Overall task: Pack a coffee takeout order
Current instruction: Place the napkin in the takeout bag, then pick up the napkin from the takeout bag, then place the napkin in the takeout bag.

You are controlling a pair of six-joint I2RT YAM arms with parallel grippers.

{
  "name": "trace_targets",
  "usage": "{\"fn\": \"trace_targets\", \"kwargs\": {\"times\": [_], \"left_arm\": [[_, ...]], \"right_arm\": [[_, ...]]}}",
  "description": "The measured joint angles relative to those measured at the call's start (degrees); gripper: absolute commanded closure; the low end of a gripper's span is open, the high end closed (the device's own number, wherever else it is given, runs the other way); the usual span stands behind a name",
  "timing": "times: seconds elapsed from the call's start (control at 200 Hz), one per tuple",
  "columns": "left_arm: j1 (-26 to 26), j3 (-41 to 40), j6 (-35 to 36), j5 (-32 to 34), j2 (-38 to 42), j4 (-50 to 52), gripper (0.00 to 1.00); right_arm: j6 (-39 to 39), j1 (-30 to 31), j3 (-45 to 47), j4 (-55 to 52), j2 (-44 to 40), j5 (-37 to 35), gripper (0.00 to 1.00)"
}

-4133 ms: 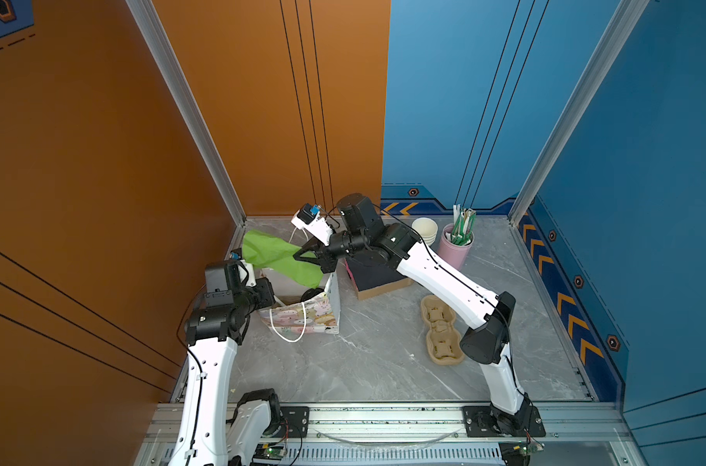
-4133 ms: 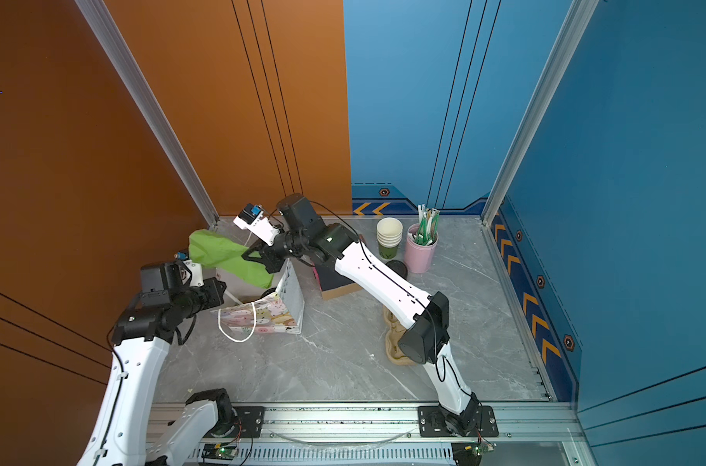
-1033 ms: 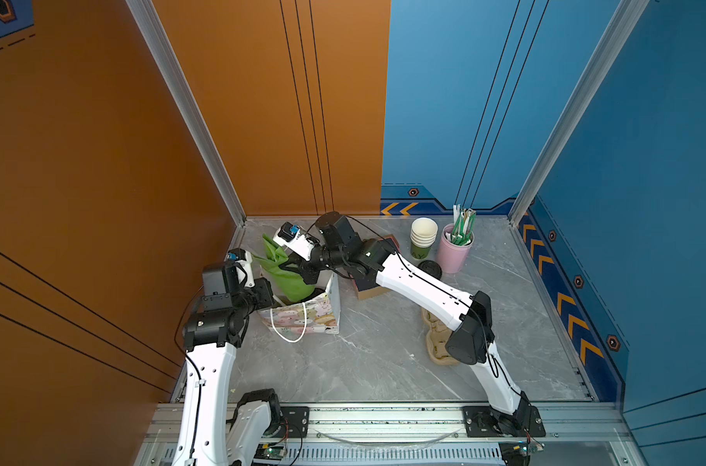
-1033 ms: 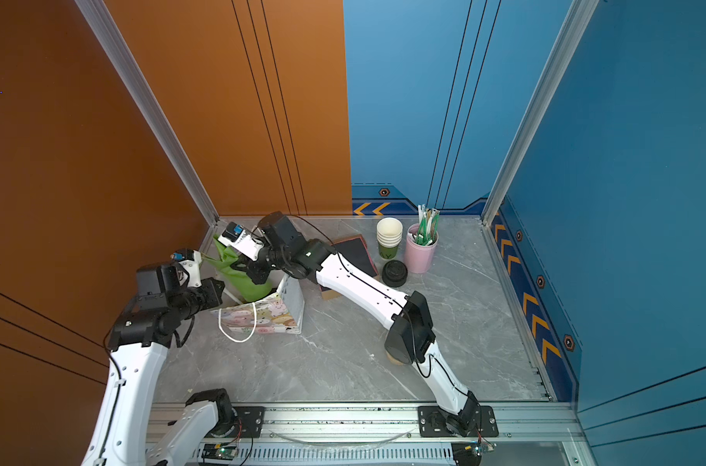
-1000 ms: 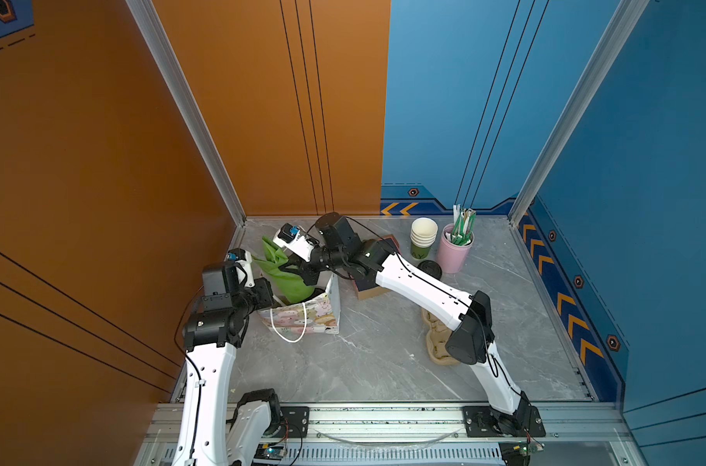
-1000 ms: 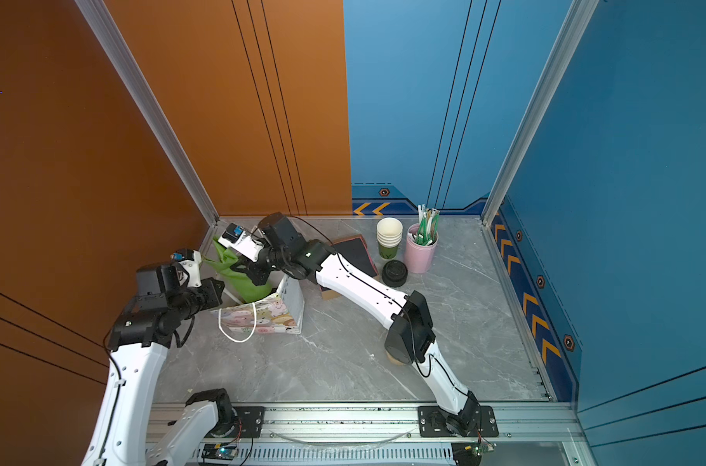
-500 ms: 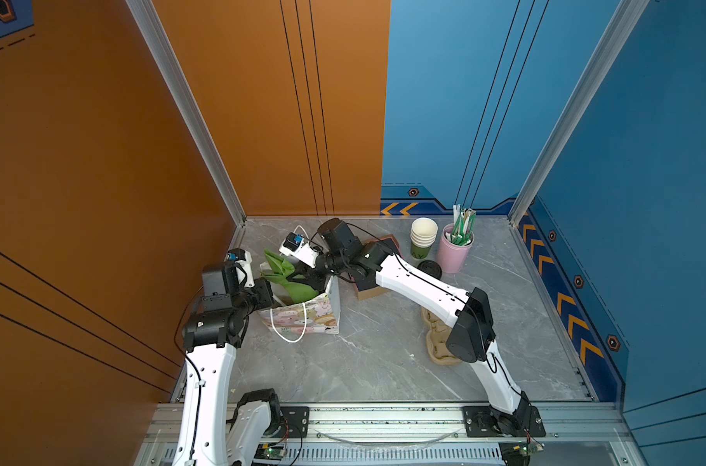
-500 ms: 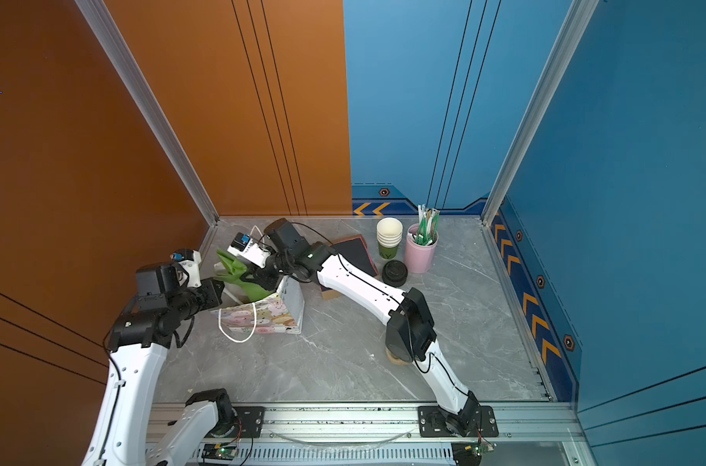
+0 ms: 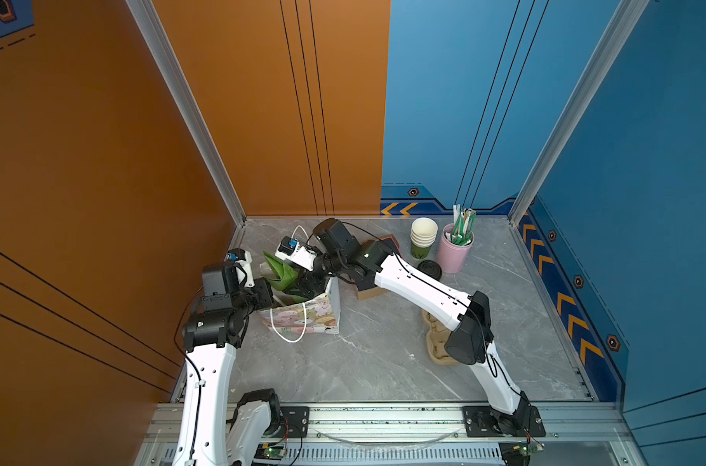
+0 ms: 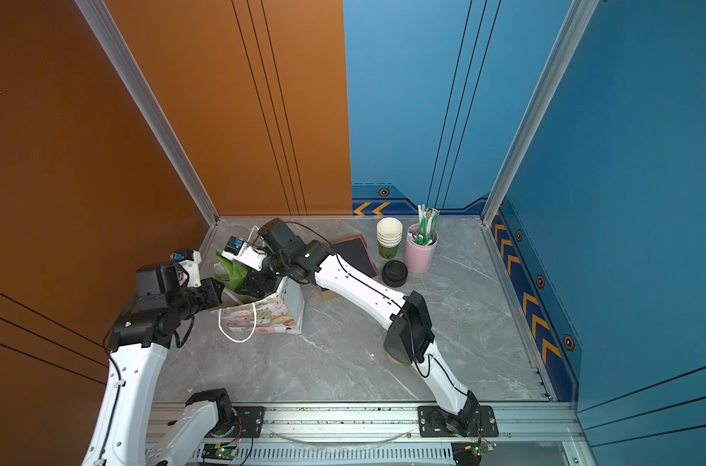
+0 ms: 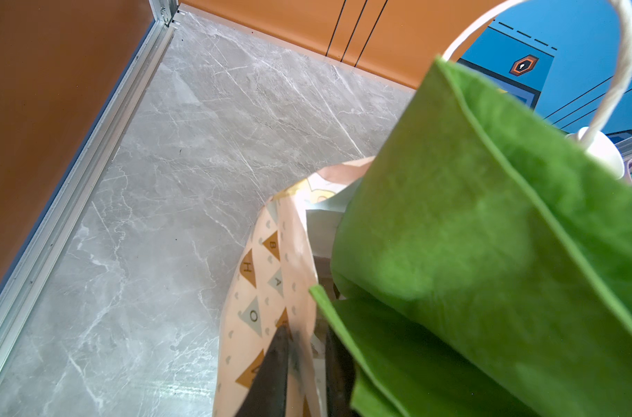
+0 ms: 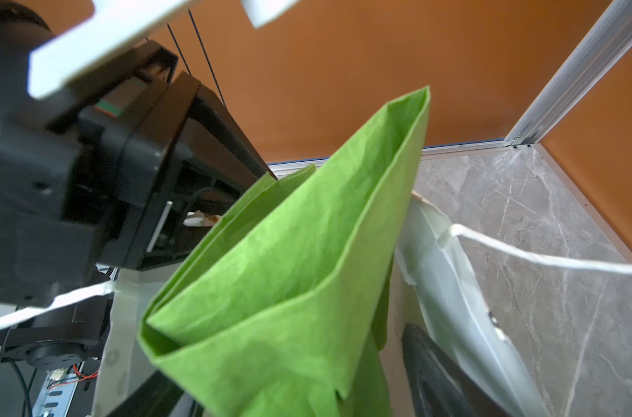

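Note:
The green napkin sticks above the paper bag's rim; my right gripper needs to pinch and push it deeper into the bag [image 9: 283, 298] before withdrawing.
The green napkin [image 9: 280, 274] [image 10: 232, 270] stands folded in the mouth of the patterned paper bag [image 9: 307, 316] [image 10: 262, 314], its top poking above the rim. My right gripper [image 9: 307, 284] [image 12: 296, 390] reaches down into the bag, open, with the napkin [image 12: 289, 270] loose between its spread fingers [image 12: 437, 375]. My left gripper [image 9: 272, 292] [image 11: 303, 357] is shut on the bag's side wall [image 11: 267, 289] and holds the mouth apart. A stack of white paper cups [image 9: 423, 238] and the black lid [image 9: 429, 269] sit at the back.
The pink tin of straws [image 9: 454, 252] stands beside the cups. A brown box with a black top [image 10: 351, 252] and a reddish edge lies to the right of the bag under my right arm. The beige pulp carrier [image 9: 438, 343] is partly hidden by that arm's elbow. Walls close the left and back.
My right gripper has carried the napkin down into the bag and its jaws have spread apart. The left gripper has kept its hold on the bag.

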State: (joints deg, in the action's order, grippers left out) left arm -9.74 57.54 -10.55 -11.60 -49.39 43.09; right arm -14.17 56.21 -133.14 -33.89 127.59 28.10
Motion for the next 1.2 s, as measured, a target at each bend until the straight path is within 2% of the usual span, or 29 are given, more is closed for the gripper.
{"fn": "trace_targets", "kwargs": {"times": [0.16, 0.475, 0.661, 0.876, 1.041, 1.201], "left_arm": [[0.00, 0.00, 0.00, 0.00, 0.00, 0.00, 0.79], [0.00, 0.00, 0.00, 0.00, 0.02, -0.02, 0.79], [0.00, 0.00, 0.00, 0.00, 0.02, 0.00, 0.80], [0.00, 0.00, 0.00, 0.00, 0.00, 0.00, 0.79], [0.00, 0.00, 0.00, 0.00, 0.00, 0.00, 0.79], [0.00, 0.00, 0.00, 0.00, 0.00, 0.00, 0.79]], "right_arm": [[-0.17, 1.29, -1.55, 0.00, 0.02, -2.08, 0.26], [-1.16, 1.92, -4.28, 1.16, 0.15, -5.57, 0.79], [0.11, 1.88, -4.31, 3.52, 1.25, -5.18, 0.98], [5.07, 1.05, -3.48, 11.69, 1.16, -0.66, 1.00], [9.16, -0.70, 2.67, 19.58, -1.31, 2.16, 1.00], [10.21, -1.70, 8.00, 22.23, -3.23, 3.85, 1.00]]}}
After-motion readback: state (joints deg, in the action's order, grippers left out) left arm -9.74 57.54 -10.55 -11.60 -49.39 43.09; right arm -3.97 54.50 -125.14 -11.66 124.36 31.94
